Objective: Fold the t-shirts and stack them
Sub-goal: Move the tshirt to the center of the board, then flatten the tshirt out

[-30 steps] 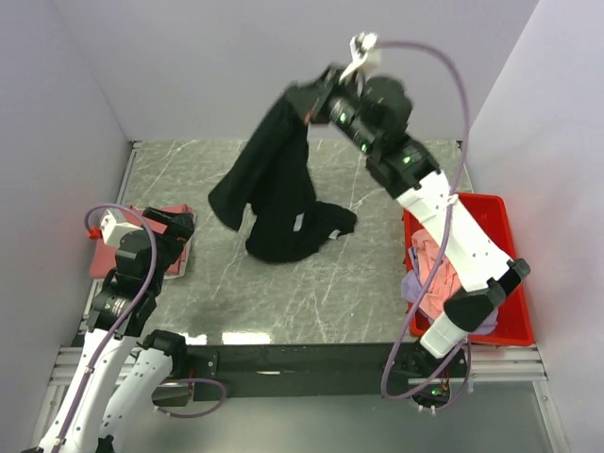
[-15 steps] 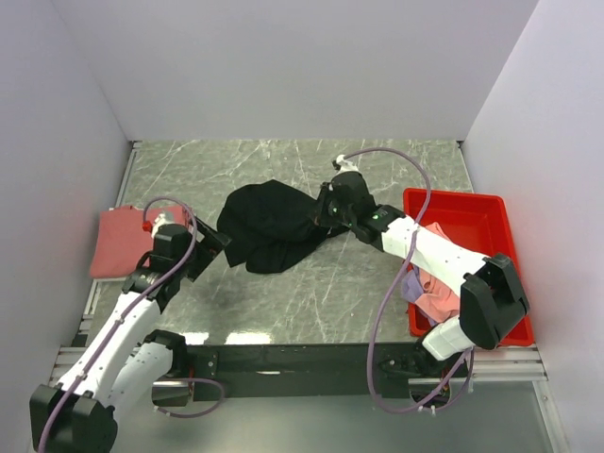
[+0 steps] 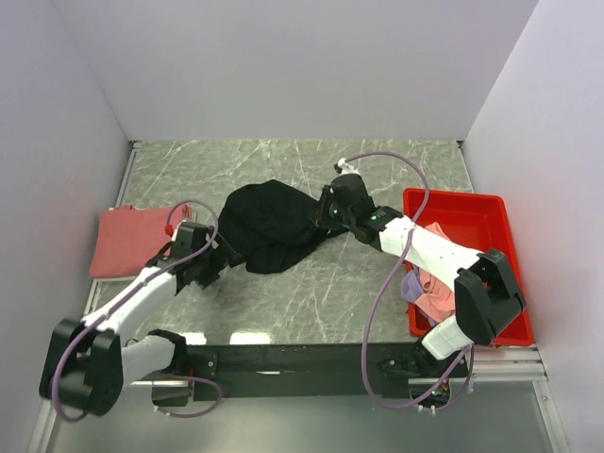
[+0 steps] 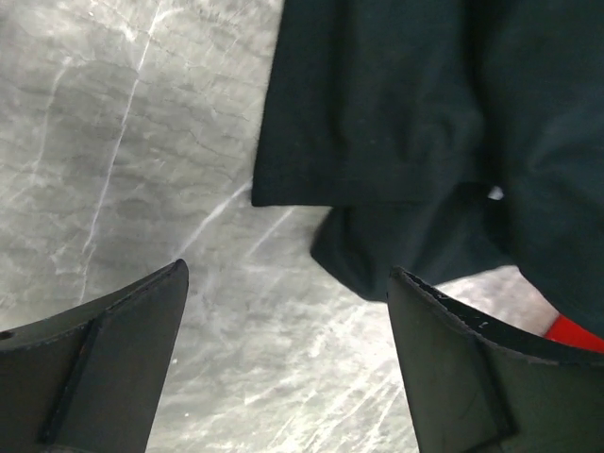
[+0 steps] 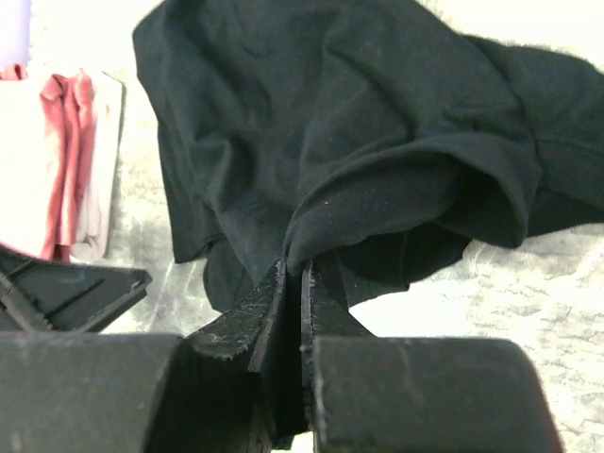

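Next, my right gripper lets go of the black t-shirt's edge on the bare marble (image 3: 332, 326) close to the front metal rail.
A large black t-shirt (image 3: 272, 225) lies crumpled in the middle of the marble table. My right gripper (image 3: 324, 220) is shut on a fold at its right edge, low on the table; the pinch shows in the right wrist view (image 5: 294, 269) with the black t-shirt (image 5: 359, 142) spread beyond. My left gripper (image 3: 226, 251) is open and empty, just left of the shirt's lower left edge; in the left wrist view (image 4: 288, 293) the black t-shirt (image 4: 406, 123) lies ahead of the jaws. A folded salmon-red t-shirt (image 3: 127, 240) lies at the far left. Pink (image 3: 436, 269) and lavender (image 3: 412, 286) t-shirts lie in the bin.
A red plastic bin (image 3: 467, 209) stands at the table's right side, beside my right arm. Grey walls close the table on the left, back and right. The table's near edge has a metal rail with the arm bases.
My right gripper brought the black shirt down from high in the air onto the table and still grips it. My left arm has reached right, from the salmon-red shirt toward the black one.
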Motion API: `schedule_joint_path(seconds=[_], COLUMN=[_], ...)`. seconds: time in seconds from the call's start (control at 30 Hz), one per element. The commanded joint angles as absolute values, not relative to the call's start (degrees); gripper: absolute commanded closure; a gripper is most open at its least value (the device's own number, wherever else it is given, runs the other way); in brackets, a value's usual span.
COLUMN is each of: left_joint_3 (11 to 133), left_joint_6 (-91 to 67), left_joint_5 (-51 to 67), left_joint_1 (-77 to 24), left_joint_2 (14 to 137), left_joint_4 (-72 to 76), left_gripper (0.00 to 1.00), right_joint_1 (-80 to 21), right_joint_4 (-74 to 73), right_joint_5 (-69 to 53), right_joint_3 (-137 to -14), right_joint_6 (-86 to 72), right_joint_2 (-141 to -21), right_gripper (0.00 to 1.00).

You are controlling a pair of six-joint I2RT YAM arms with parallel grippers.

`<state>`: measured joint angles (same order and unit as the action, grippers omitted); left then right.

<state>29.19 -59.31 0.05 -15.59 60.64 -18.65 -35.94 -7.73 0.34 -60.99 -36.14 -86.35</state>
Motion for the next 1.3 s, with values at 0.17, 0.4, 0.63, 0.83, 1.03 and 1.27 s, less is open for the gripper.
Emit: schedule_joint_path(seconds=[0.17, 0.4, 0.63, 0.83, 1.03, 1.27], left_joint_3=[37.87, 43.85, 46.14, 49.56, 52.29, 56.06], left_joint_6=[-60.03, -58.45, -58.54, -58.62, -58.98, -54.59], left_joint_5=[-5.71, -4.48, -6.50, -8.26, -14.58, -18.89], left_joint_1=[-17.23, -18.37, -19.77, -19.78, -19.78, -20.04], left_joint_2=[73.29, 84.27, 90.08, 92.90, 85.55, 68.66], left_joint_4=[-20.03, -20.82, -22.24, -23.81, -27.34, -24.62], left_gripper=[0.18, 0.31, 0.45, 1.00, 0.99, 0.99], right_joint_1=[-35.24, -34.98, -34.63, -34.37, -34.45, -34.45], right_joint_4=[-5.71, -5.19, -3.69, -3.51, -5.10, -9.66], right_joint_5=[-1.30, -1.23, -2.19, -2.64, -0.09, 5.35], right_joint_3=[-59.24, -57.75, -56.78, -56.86, -58.97, -65.73], right_joint_6=[-36.56, -36.65, -36.74, -36.30, -33.93, -29.27], right_joint_2=[-86.75, -86.57, -87.10, -87.36, -85.17, -77.79], right_gripper=[1.00, 1.00, 1.00, 1.00, 1.00, 1.00])
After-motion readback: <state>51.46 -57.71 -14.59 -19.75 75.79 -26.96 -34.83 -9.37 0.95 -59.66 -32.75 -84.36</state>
